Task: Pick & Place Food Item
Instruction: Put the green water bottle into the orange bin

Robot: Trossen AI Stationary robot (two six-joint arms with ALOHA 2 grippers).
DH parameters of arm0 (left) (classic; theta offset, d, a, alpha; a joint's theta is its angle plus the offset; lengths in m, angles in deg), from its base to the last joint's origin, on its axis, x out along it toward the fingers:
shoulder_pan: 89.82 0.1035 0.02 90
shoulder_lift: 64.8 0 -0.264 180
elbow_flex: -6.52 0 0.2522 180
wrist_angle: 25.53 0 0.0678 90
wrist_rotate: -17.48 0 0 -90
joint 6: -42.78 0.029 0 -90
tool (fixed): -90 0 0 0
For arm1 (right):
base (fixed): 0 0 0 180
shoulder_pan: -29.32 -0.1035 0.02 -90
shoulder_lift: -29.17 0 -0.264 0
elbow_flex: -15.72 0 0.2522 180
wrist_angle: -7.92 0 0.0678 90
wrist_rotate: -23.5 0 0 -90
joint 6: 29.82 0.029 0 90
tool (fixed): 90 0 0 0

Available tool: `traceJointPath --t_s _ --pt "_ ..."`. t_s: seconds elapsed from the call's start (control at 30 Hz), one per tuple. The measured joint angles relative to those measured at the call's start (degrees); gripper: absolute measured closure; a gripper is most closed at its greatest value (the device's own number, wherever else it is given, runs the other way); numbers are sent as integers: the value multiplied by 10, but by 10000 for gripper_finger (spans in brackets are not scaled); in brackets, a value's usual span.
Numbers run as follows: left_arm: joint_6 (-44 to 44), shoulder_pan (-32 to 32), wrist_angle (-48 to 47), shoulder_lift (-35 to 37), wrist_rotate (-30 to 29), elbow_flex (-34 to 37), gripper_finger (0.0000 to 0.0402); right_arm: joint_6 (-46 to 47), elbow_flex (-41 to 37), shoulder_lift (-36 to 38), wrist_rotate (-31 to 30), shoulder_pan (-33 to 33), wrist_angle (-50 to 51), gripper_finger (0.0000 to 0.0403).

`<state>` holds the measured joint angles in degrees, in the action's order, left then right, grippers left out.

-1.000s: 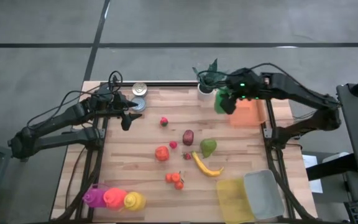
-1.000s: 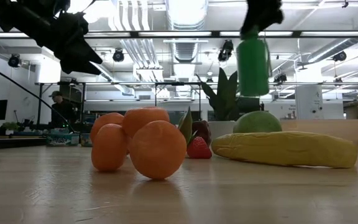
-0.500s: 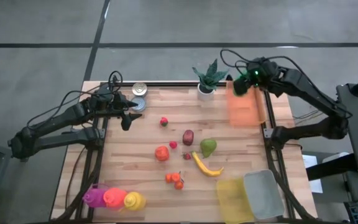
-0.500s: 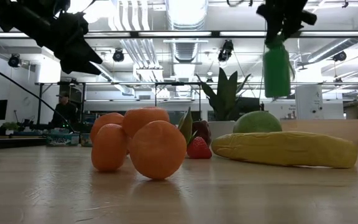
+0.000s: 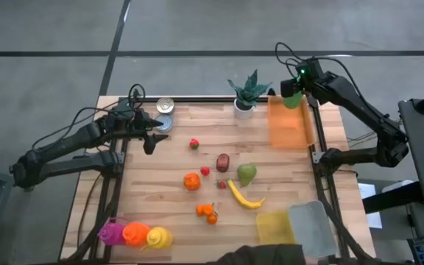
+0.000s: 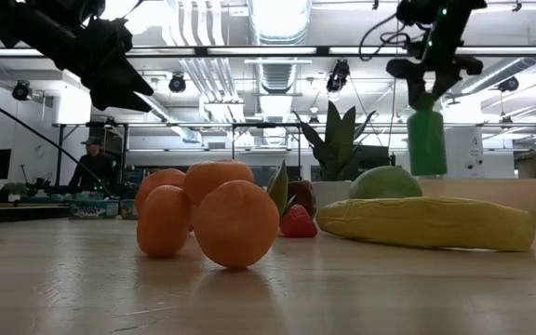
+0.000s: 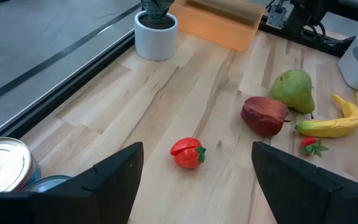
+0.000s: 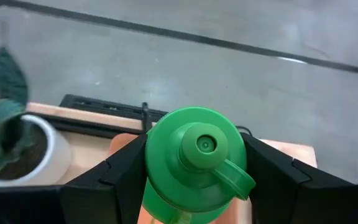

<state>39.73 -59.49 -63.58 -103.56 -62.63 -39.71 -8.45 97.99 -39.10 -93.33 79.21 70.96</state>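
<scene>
My right gripper needs to let go of the green squeeze bottle upright in the far half of the orange bin (image 5: 289, 113).
A green squeeze bottle (image 6: 426, 141) hangs in the air over the far end of the orange bin (image 5: 288, 126) at the table's far right, with my right gripper (image 8: 194, 180) shut on it. In the high view the bottle (image 5: 291, 100) shows just below that gripper (image 5: 294, 90). My left gripper (image 7: 197, 186) waits open above the table's far left, near two cans (image 5: 165, 110). A strawberry (image 7: 187, 153) lies on the wood ahead of it. My right gripper pinches the bottle's top between its two fingers (image 8: 120, 177), at the shoulder just under the green cap (image 8: 197, 146). The fingers come slanting down from above. The bottle hangs upright below them (image 6: 426, 140), clear of the bin and the table.
On the table lie an apple (image 5: 223, 162), a pear (image 5: 247, 174), a banana (image 5: 244, 196), an orange (image 5: 191, 181) and small oranges (image 5: 207, 213). A potted plant (image 5: 244, 94) stands at the far edge. Squeeze bottles (image 5: 135, 235) stand near left; yellow (image 5: 273, 227) and grey (image 5: 312, 228) bins near right.
My right gripper has carried the green bottle toward the table's far right corner, from beside the plant to over the orange bin's far end, sinking a little and rolling as it went. The bottle stays upright and lifted clear.
</scene>
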Motion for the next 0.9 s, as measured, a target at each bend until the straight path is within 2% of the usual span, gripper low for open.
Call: traceJointPath --t_s 0.13,0.4,0.67,0.9 --pt "0 0 0 0 0 0 97 8 -36 1 -2 17 -41 188" --pt "0 0 0 0 0 0 97 4 -56 -1 -50 13 -78 188" --pt "0 0 0 0 0 0 97 79 -79 -3 -60 11 -81 188" --pt "0 0 0 0 0 0 97 116 -91 -36 -88 5 -78 188"
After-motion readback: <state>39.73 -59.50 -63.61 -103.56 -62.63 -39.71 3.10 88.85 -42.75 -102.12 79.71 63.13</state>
